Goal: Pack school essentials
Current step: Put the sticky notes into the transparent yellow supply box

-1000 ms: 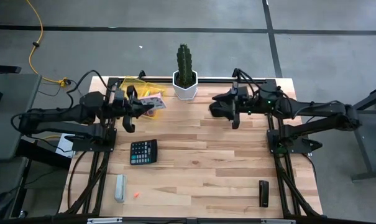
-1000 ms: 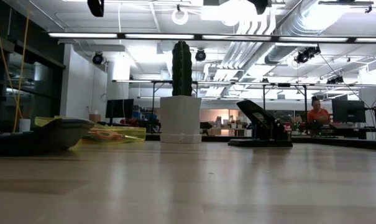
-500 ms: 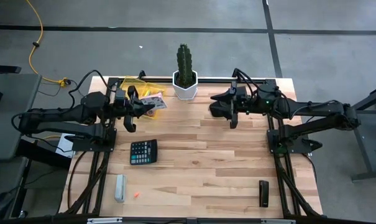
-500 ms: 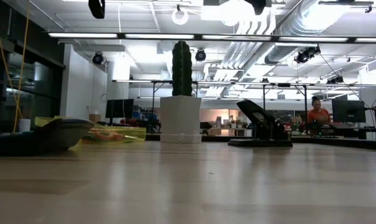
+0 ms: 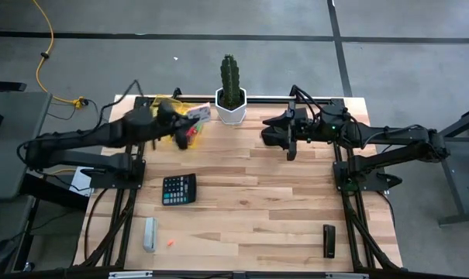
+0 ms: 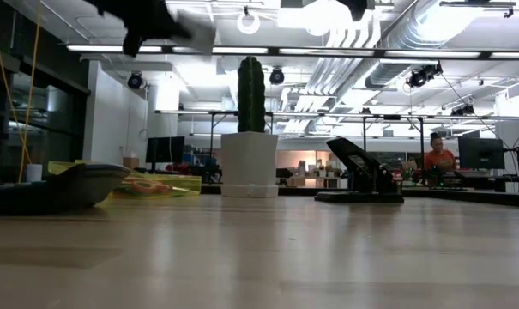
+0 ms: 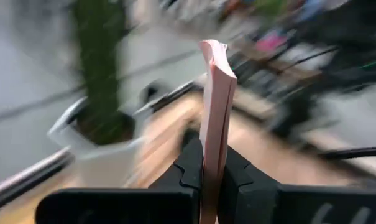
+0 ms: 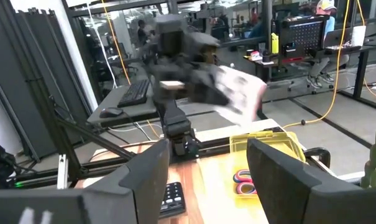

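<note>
Next, I let the pink-and-white packet, now raised above the table, go from my left gripper on the scissors in the yellow see-through case (image 5: 189,121).
My left gripper (image 5: 184,129) is raised above the table's far left part, shut on a flat pink-and-white packet (image 5: 200,115). The left wrist view shows that packet (image 7: 214,93) edge-on, standing up between the fingers. Just behind it a yellow see-through case (image 5: 167,104) lies on the table. In the right wrist view the case (image 8: 266,144) holds red and blue scissor handles (image 8: 242,179). A small orange piece (image 5: 170,243) lies near the near edge. My right gripper (image 8: 206,180) is open and waits over the far right part (image 5: 287,138). My left gripper pinches the packet between its two fingers at the lower edge (image 7: 211,163). The thin packet stands edge-on out of the fingers and is lifted clear of the table. The fingers hide how far back it reaches.
A potted cactus (image 5: 231,94) stands at the middle of the far edge, close to the left gripper. A black calculator (image 5: 178,188), a pale grey bar (image 5: 150,233) and a black block (image 5: 329,239) lie nearer the front. Bare wood lies between the arms.
My left gripper has swung down and toward the far edge and the cactus, turning as it went, fast enough to blur. The pink-and-white packet has gone with it. The right arm has kept still.
</note>
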### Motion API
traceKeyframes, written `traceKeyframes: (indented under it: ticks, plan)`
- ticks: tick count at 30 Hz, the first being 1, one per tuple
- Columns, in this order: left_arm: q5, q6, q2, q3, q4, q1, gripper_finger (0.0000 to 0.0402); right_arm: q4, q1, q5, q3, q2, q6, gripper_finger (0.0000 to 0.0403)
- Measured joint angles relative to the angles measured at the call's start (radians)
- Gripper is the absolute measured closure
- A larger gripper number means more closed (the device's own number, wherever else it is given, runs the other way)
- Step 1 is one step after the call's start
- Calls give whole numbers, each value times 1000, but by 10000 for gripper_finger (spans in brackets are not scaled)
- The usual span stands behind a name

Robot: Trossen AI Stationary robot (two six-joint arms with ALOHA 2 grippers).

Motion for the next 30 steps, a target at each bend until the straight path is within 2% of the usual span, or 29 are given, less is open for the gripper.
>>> traceKeyframes:
  ticks: [5, 9, 13, 19, 24, 30]
  plan:
    - [16, -41, 152, 73, -254, 218, 401, -15, 0, 0, 0, 0, 25, 197]
    - [114, -28, 288, 75, -359, 390, 401, -34, 0, 0, 0, 0, 24, 197]
    - [135, -22, 431, 74, -428, 494, 401, -56, 0, 34, 0, 0, 24, 197]
    - [89, -15, 559, 81, -429, 556, 401, -67, 0, 66, 0, 0, 26, 197]
    - [40, 30, 614, 165, -458, 562, 401, -69, 0, 66, 0, 0, 24, 197]
    - [-20, 107, 714, 297, -643, 563, 401, -69, 0, 66, 0, 0, 24, 197]
